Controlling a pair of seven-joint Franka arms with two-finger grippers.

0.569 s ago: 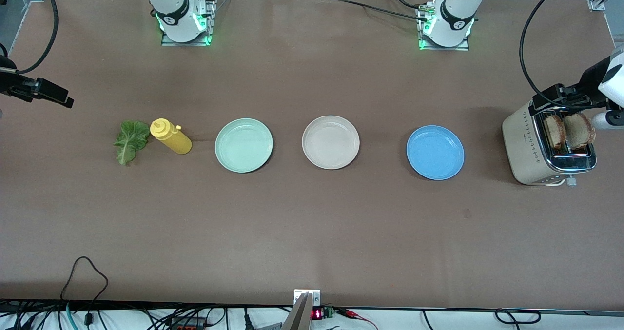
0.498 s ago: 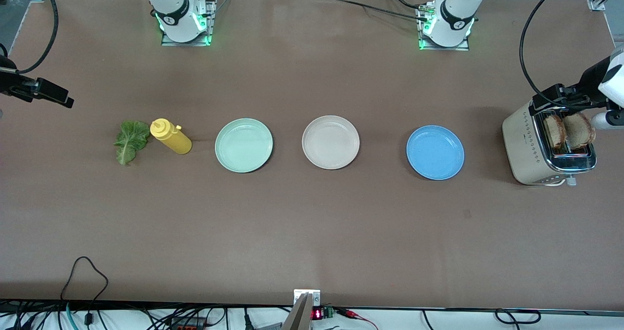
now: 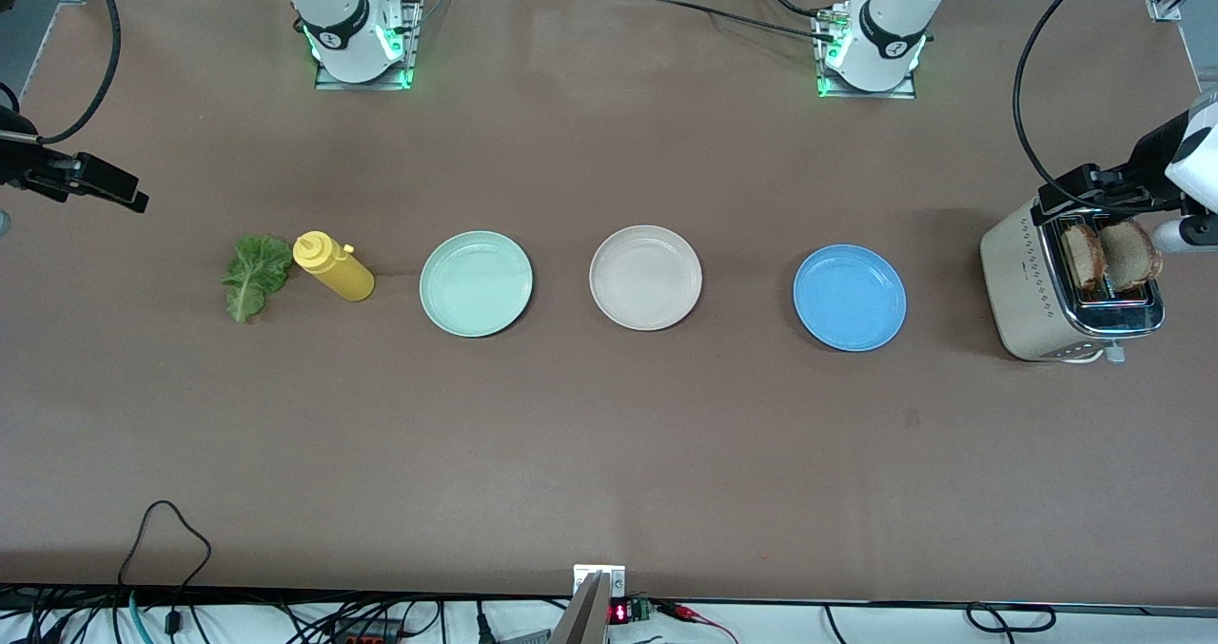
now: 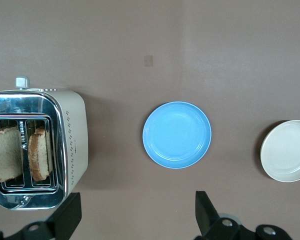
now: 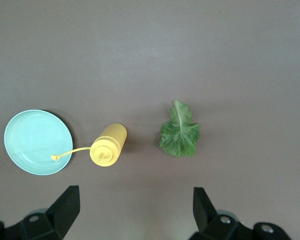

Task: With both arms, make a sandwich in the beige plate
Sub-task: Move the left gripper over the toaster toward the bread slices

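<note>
The bread slice nearer the blue plate is the next one for my left gripper. It should grab that slice by its end (image 3: 1076, 234) (image 4: 39, 175) away from the toaster's lever.
The beige plate (image 3: 645, 277) lies bare at the middle of the table, between two other plates; the left wrist view catches it at its edge (image 4: 286, 151). Two toasted bread slices (image 3: 1083, 256) (image 3: 1129, 254) stand in the slots of a cream toaster (image 3: 1023, 292) at the left arm's end. A green lettuce leaf (image 3: 255, 275) lies flat at the right arm's end. My left gripper (image 3: 1070, 192) hangs open and high over the table beside the toaster (image 4: 72, 145), holding nothing. My right gripper (image 3: 119, 190) hangs open, high over the table beside the lettuce (image 5: 179, 132), also holding nothing.
A yellow squeeze bottle (image 3: 335, 266) stands beside the lettuce, its nozzle toward the mint green plate (image 3: 476, 283). A blue plate (image 3: 849, 298) sits between the beige plate and the toaster. Cables run along the table's front edge.
The right gripper and its cable have shifted very slightly. The left arm has also shifted very slightly, while everything on the table stays where it was.
</note>
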